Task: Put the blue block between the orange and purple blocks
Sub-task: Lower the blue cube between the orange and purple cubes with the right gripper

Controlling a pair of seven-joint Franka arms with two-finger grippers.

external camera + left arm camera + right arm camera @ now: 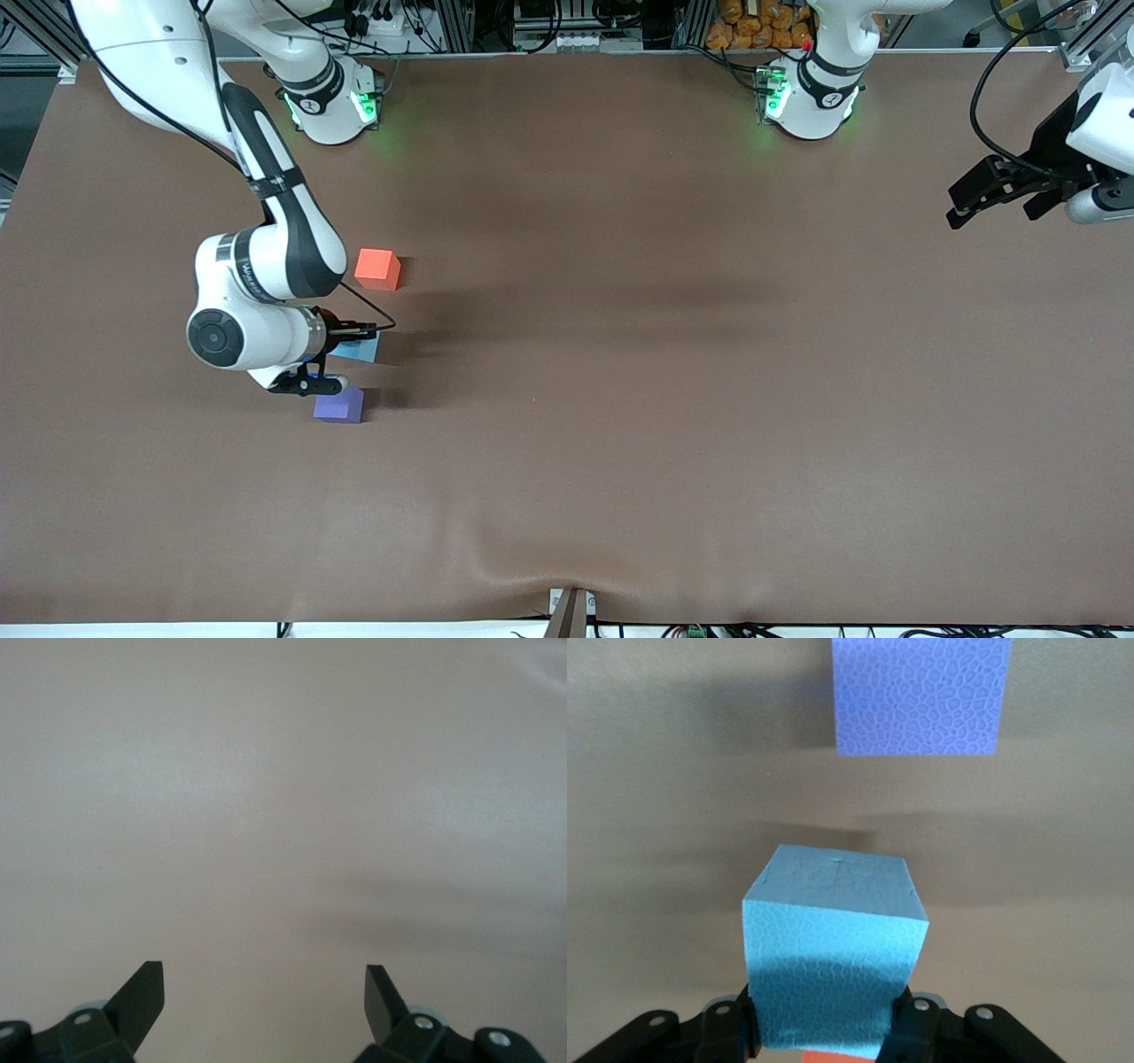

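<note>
Next, I let go of the blue block with my right gripper on the brown table cover, halfway (pixel 356 338) along the line from purple block to orange block. The blue block is now between that gripper's fingers.
The sky-blue block (pixel 833 939) sits between the fingers of my right gripper (pixel 826 1028), which is shut on its sides. In the front view the blue block (pixel 361 348) shows partly under the right wrist, with the right gripper (pixel 347 347) over the stretch of table between the other two cubes. The orange block (pixel 376 268) lies farther from the front camera, and only a sliver of the orange block (pixel 829 1057) shows in the right wrist view. The purple block (pixel 339 406) lies nearer; the purple block (pixel 921 695) rests flat on the table. My left gripper (pixel 979 197) waits open at the left arm's end, and the left gripper (pixel 266 992) holds nothing.
The brown table cover (pixel 620 399) carries only the three cubes, all toward the right arm's end. The two arm bases (pixel 332 102) stand along the edge farthest from the front camera. A small bracket (pixel 571 607) sits at the nearest edge.
</note>
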